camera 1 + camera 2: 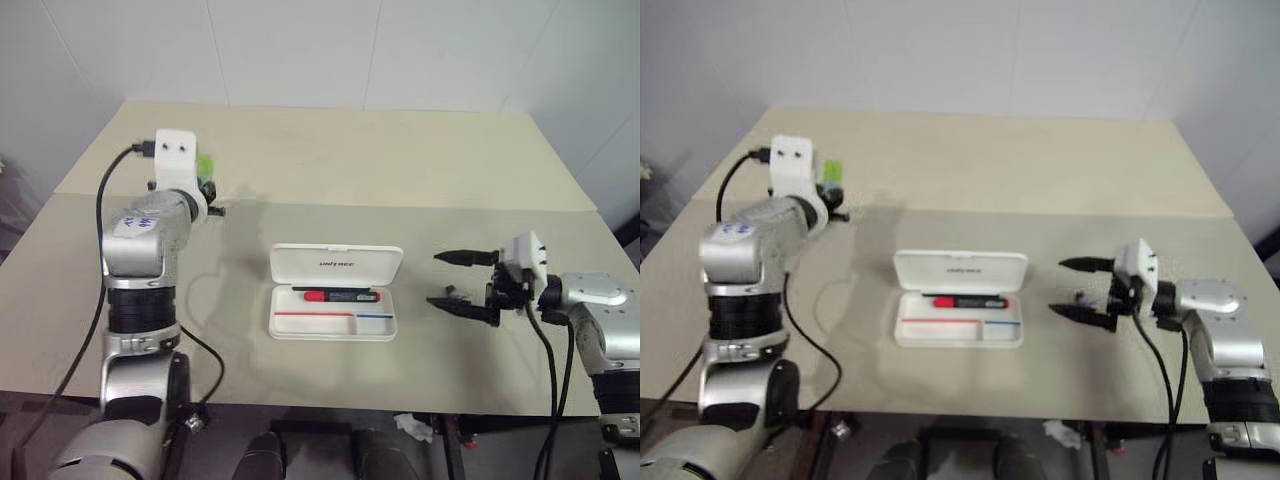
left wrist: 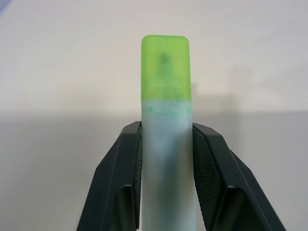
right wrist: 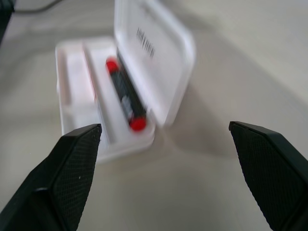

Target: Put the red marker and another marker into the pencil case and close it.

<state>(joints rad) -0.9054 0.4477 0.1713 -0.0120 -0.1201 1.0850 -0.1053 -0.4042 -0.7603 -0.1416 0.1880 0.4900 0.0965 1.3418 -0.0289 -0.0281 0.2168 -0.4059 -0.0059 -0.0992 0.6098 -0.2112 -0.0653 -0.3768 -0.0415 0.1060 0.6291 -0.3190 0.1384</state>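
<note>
The mint highlighter will go into the long front compartment of the white pencil case (image 1: 317, 326), where my left gripper will let go of it.
The white pencil case (image 1: 336, 264) lies open at the table's centre, its lid standing up at the back. The red marker (image 1: 338, 295) rests inside along the rear of the tray, also seen from the right wrist as the red marker (image 3: 126, 96). My left gripper (image 1: 207, 185) is raised over the table's left side and is shut on the other marker (image 2: 165, 96), a pale mint highlighter whose lime cap sticks out past the fingers. My right gripper (image 1: 462, 280) hovers just right of the case, open and empty, pointing at it.
The beige table (image 1: 400, 160) has a seam running across it behind the case, and white walls rise beyond its far edge. A black cable (image 1: 100, 200) loops from my left wrist. The table's front edge runs just below the case.
</note>
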